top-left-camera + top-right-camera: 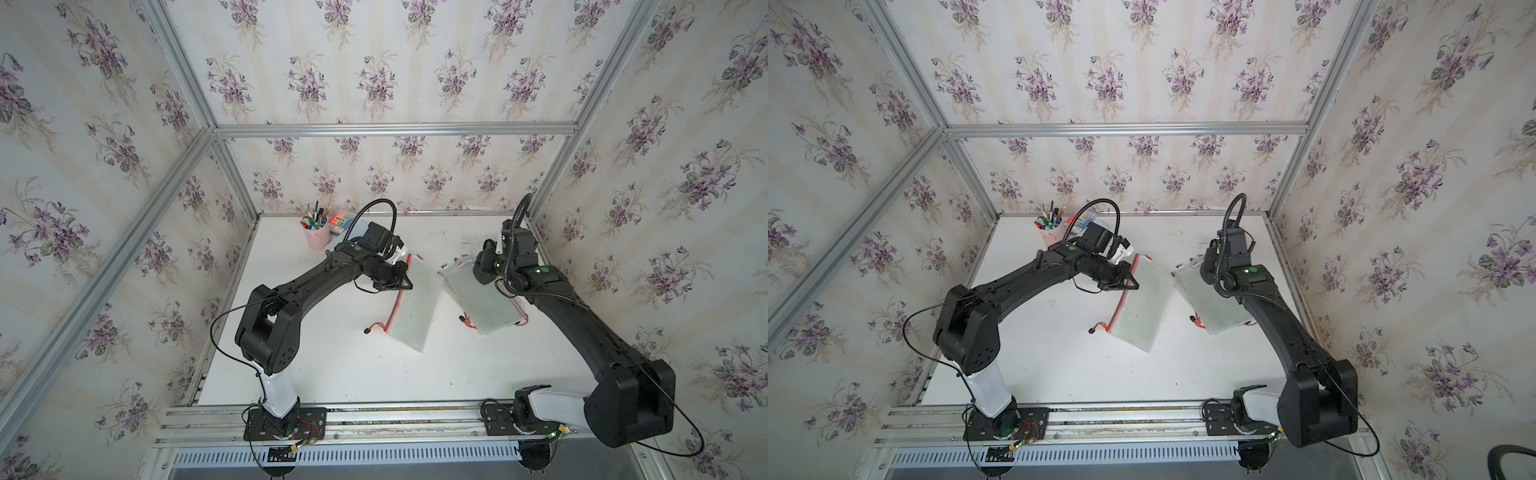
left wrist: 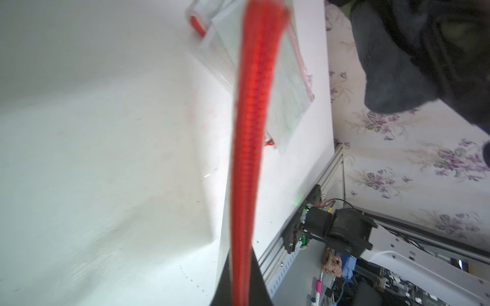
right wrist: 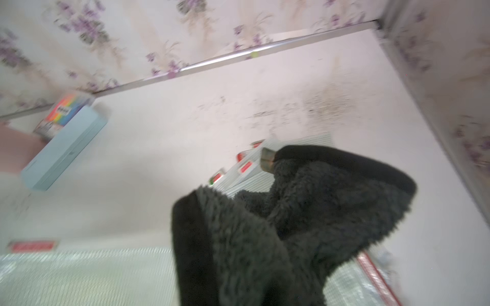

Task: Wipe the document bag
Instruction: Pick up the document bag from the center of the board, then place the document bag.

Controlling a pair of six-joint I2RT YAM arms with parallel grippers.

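Observation:
The robot's left gripper will release the document bag's zipper edge with the bag flat on the stack of document bags [image 1: 476,307] [image 2: 271,97]. The bag now leans tilted at the table's middle.
A translucent mesh document bag [image 1: 417,305] [image 1: 1144,309] with a red zipper edge [image 2: 249,159] hangs tilted over the table's middle, its lower end above the table. My left gripper [image 1: 400,277] [image 1: 1128,281] [image 2: 240,290] is shut on the zipper edge near the bag's upper end. A fluffy black cloth [image 3: 291,225] [image 1: 482,272] [image 1: 1208,266] covers my right gripper [image 1: 484,266], which is shut on it. The cloth hangs over a stack of document bags [image 1: 484,303] [image 1: 1214,305] [image 3: 249,169] at the right, apart from the held bag. The right jaws are hidden by the cloth.
A pink pen cup [image 1: 316,237] [image 1: 1050,235], a box of markers [image 1: 341,221] [image 3: 63,112] and a light blue case [image 3: 63,152] stand at the back left. The wallpapered frame walls close three sides. The arm rail [image 1: 374,419] runs along the front edge.

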